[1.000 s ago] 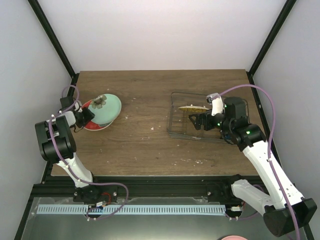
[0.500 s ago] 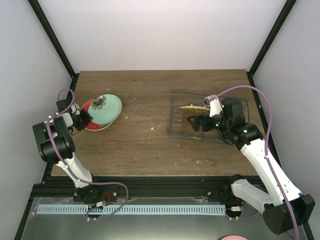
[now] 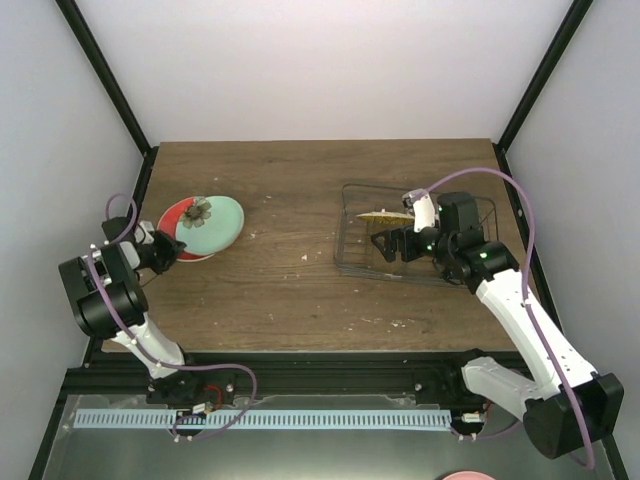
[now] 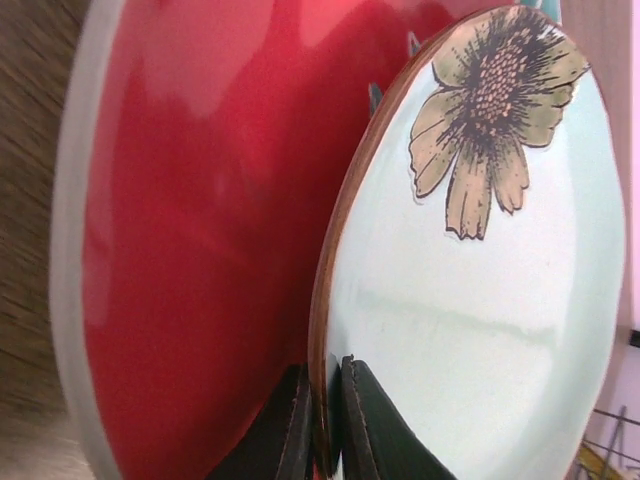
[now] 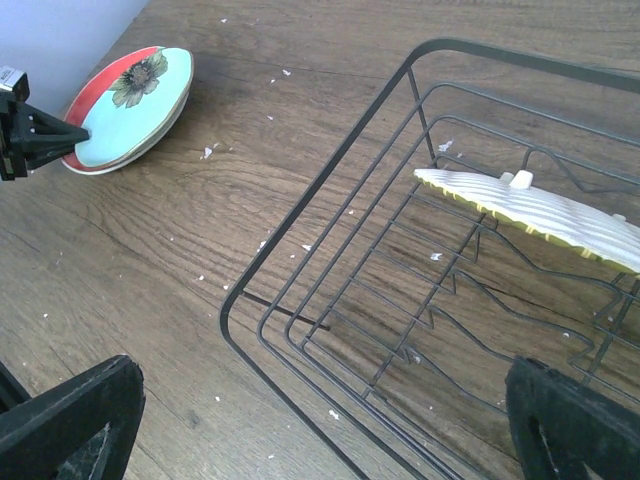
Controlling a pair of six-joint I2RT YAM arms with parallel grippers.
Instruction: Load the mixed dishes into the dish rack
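I will next use my right gripper to take hold of the mint green plate by its rim [image 3: 242,219] [image 5: 179,111] facing the dish rack, opposite my left gripper.
My left gripper [image 3: 166,250] is shut on the near-left rim of the mint green plate with a flower mark [image 3: 214,222], which lies tilted on the red-rimmed plate [image 3: 172,216] at the table's left. In the left wrist view my fingers [image 4: 300,425] pinch the mint plate's [image 4: 480,300] brown edge, with the red plate [image 4: 200,240] behind it. The wire dish rack [image 3: 352,262] stands at the right and holds the yellow-orange plate [image 3: 386,215] leaning on its dividers. My right gripper [image 3: 386,243] hangs open and empty over the rack [image 5: 300,330]. The bowl and mug are out of view.
The right wrist view shows the yellow plate [image 5: 540,212] in the rack, and both stacked plates [image 5: 135,95] with my left gripper [image 5: 35,135] far left. White crumbs dot the wooden table [image 3: 290,290]. Black frame posts stand at the back corners.
My left gripper has drawn slightly to the front and closed on the mint plate, which still lies tilted on the red plate. My right gripper has shifted slightly left over the rack.
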